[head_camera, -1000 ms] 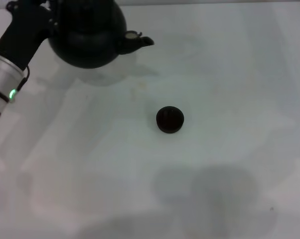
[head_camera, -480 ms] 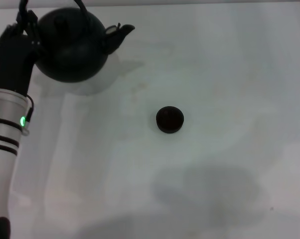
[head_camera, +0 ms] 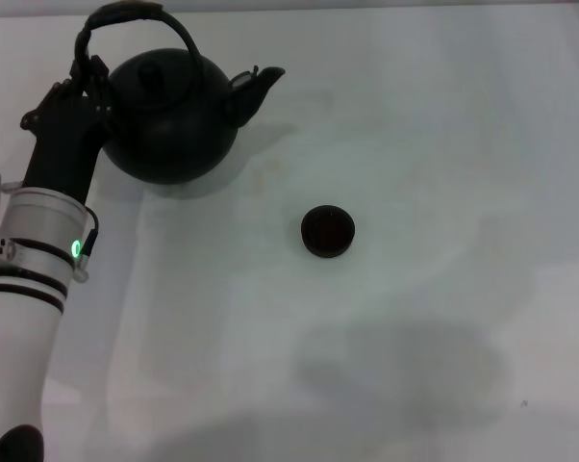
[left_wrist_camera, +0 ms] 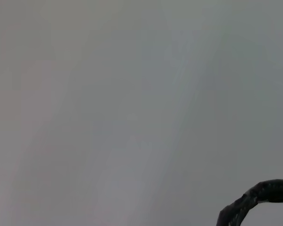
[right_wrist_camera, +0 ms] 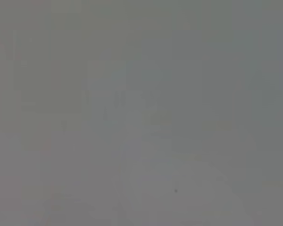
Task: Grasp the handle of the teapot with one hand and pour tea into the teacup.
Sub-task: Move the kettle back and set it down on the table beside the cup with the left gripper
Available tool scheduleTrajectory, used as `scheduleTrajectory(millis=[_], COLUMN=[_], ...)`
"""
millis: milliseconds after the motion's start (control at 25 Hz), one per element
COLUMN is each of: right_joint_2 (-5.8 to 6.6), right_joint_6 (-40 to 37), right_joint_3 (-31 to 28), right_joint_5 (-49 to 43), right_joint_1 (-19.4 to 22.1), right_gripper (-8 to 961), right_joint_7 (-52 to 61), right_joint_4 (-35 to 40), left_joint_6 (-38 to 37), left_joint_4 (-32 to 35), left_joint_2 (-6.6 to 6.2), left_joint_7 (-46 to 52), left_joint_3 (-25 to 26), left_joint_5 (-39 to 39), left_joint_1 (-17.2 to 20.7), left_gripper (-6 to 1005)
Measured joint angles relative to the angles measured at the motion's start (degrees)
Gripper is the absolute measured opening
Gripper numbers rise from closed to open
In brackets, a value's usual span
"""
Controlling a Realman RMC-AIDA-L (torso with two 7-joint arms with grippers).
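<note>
My left gripper has the black teapot. Next, I set it down with that gripper on the white tabletop (head_camera: 200, 191) between my forearm and the teacup.
The matte black teapot (head_camera: 169, 120) is held upright just above the table at the far left, its spout (head_camera: 256, 89) pointing right. Its arched handle (head_camera: 128, 13) rises over the knobbed lid. My left gripper (head_camera: 86, 79) sits at the handle's left leg, low on the hoop, shut on it. In the left wrist view only a short dark arc of the handle (left_wrist_camera: 256, 200) shows. The small dark teacup (head_camera: 327, 231) sits alone near the table's middle, to the right of the teapot and nearer to me, well apart from the spout. The right gripper is out of view.
The white tabletop (head_camera: 443, 144) stretches right of and behind the teacup. My left forearm (head_camera: 30, 289), white with a green light, runs along the left edge. A soft shadow (head_camera: 405, 366) lies on the table in front of the teacup.
The teapot has come down and toward me from the top edge of the view and now stands level. The left arm moved with it. The teacup has stayed put.
</note>
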State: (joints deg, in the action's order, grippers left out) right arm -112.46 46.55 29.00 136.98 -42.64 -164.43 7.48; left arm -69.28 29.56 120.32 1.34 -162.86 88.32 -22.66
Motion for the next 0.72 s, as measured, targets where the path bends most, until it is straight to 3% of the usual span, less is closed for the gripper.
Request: scheduleTrajectory(millis=[720], right_joint_2=[0.40], right_joint_6=[0.02], right_joint_3=[0.00], right_joint_5=[-0.05], right_joint_1=[0.02], right_gripper=[845], right_joint_7=[-0.01], right_joint_4=[-0.02], left_joint_6=[3.39], left_joint_4=[0.43], left_joint_2=[-0.07], left_joint_7=[-6.20], left_joint_3=[-0.05], left_joint_5=[-1.09], left_joint_1=[0.74], left_gripper=[130])
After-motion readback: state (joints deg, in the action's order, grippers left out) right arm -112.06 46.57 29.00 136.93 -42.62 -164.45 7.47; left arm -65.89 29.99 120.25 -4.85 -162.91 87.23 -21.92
